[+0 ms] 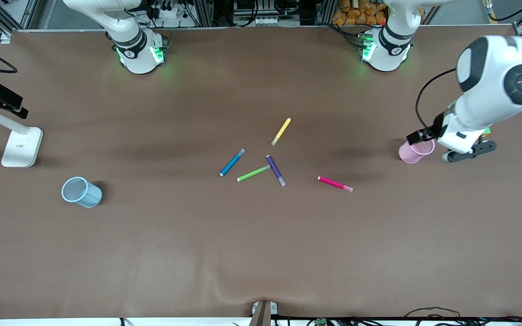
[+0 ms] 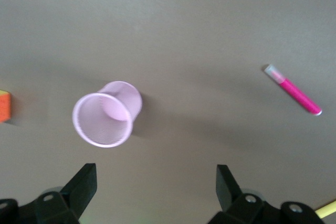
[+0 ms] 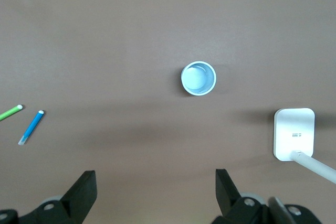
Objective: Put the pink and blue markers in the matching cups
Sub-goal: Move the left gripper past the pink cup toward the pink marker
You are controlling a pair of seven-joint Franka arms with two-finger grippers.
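The robot's left gripper will next move to the pink marker and close (image 1: 343, 187) (image 2: 284, 81) at the spot where the marker's clear end meets its pink body.
The pink marker (image 1: 335, 184) (image 2: 294, 90) and the blue marker (image 1: 232, 162) (image 3: 31, 127) lie flat near the middle of the table. The pale pink cup (image 1: 408, 154) (image 2: 105, 114) stands toward the left arm's end, and the light blue cup (image 1: 81, 192) (image 3: 198, 78) toward the right arm's end. My left gripper (image 1: 424, 135) (image 2: 156, 182) hangs open just above and beside the pink cup, with nothing between its fingers. My right gripper (image 3: 156, 184) is open and empty high over the table near the blue cup; it shows at the left edge of the front view.
Green (image 1: 253, 173), purple (image 1: 276, 170) and yellow (image 1: 281, 131) markers lie among the two task markers. A white stand (image 1: 21, 147) (image 3: 294, 134) sits at the right arm's end. An orange block (image 2: 4, 106) lies beside the pink cup.
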